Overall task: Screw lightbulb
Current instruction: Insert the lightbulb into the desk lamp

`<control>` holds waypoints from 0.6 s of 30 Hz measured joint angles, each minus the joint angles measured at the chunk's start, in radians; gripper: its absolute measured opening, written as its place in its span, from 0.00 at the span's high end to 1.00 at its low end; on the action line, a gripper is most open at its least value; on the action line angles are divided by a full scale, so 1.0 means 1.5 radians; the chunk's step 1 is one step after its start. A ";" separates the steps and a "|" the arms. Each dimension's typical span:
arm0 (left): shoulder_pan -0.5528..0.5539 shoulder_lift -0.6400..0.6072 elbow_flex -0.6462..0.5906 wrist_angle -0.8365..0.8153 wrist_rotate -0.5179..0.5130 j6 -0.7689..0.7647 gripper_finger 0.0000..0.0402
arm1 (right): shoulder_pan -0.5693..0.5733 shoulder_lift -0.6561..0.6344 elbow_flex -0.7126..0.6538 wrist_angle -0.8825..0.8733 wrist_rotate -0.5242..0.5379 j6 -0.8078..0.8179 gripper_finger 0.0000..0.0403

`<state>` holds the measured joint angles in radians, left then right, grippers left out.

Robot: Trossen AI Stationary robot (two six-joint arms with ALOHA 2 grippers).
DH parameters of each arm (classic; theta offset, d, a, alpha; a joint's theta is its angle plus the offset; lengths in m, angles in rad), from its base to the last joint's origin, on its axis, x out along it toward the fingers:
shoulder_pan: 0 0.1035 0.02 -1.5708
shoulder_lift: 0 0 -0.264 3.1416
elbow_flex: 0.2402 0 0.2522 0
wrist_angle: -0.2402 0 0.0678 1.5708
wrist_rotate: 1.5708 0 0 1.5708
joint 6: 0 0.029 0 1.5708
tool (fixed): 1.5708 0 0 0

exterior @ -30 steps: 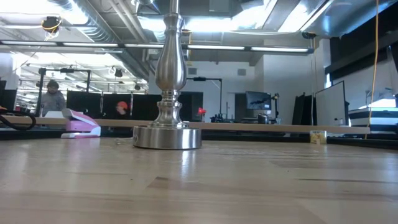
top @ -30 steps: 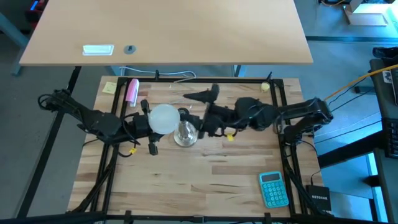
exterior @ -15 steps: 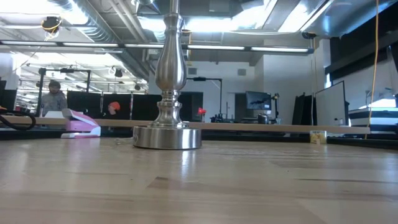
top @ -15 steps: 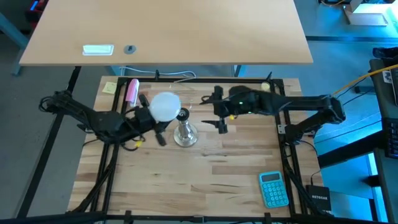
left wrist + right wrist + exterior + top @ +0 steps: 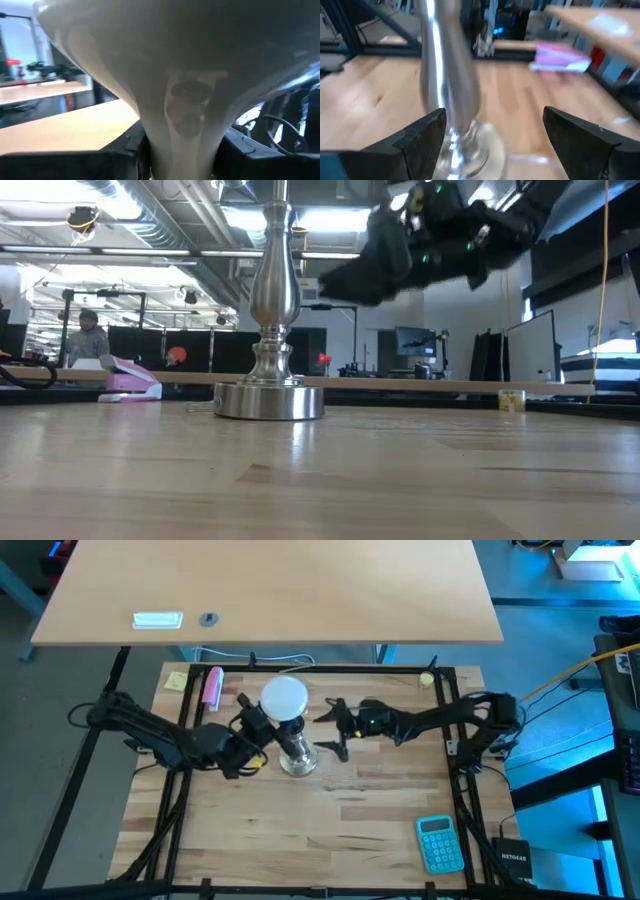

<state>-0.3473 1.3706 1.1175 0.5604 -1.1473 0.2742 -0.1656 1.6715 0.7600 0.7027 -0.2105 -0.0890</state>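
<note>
I will close my right gripper on the narrow stem (image 5: 298, 752) (image 5: 464, 132) of the metal socket stand, just above its round base and below its wide body.
The white frosted lightbulb (image 5: 284, 698) is upright right above the socket at the top of the shiny metal stand (image 5: 297, 755), with my left gripper (image 5: 255, 722) shut on it. The stand rests upright on its round base (image 5: 268, 400) on the wooden table. My right gripper (image 5: 335, 730) hovers open just to the right of the stand's stem (image 5: 447, 90), pointing at it. Its fingers (image 5: 420, 140) touch nothing. It also shows dark at the top of the low view (image 5: 400, 250). My left gripper pinches the bulb's narrow neck (image 5: 182, 125) between its two fingers (image 5: 130, 145). It comes at it roughly level from the table's left. The globe stands up above the fingertips. The bulb is lifted clear of the stand and the table.
A pink stapler (image 5: 212, 687) and a yellow note (image 5: 176, 680) lie at the far left of the table. A teal calculator (image 5: 440, 843) lies near the right front corner. Black frame rails (image 5: 455, 740) border the table. A person (image 5: 87, 335) shows in the room behind.
My left gripper has carried the bulb toward the far edge and a little right, so the globe is now above the stand's socket. My right gripper has dropped down toward the stand, rolling as it went, and now shows in the low view; it stays open.
</note>
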 joint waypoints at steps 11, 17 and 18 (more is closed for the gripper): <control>-0.010 0.007 0.000 0.003 -0.019 -0.047 0.67 | 0.001 0.053 0.001 0.077 0.006 0.027 0.17; -0.014 0.007 0.000 -0.019 -0.011 -0.063 0.67 | 0.001 0.053 0.001 0.068 0.006 0.026 0.17; -0.013 0.007 0.000 -0.031 -0.011 -0.073 0.67 | 0.001 0.053 0.001 0.066 0.006 0.026 0.17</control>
<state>-0.3665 1.3804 1.1175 0.5143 -1.1645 0.1643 -0.1638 1.7512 0.7609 0.8015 -0.2016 -0.0500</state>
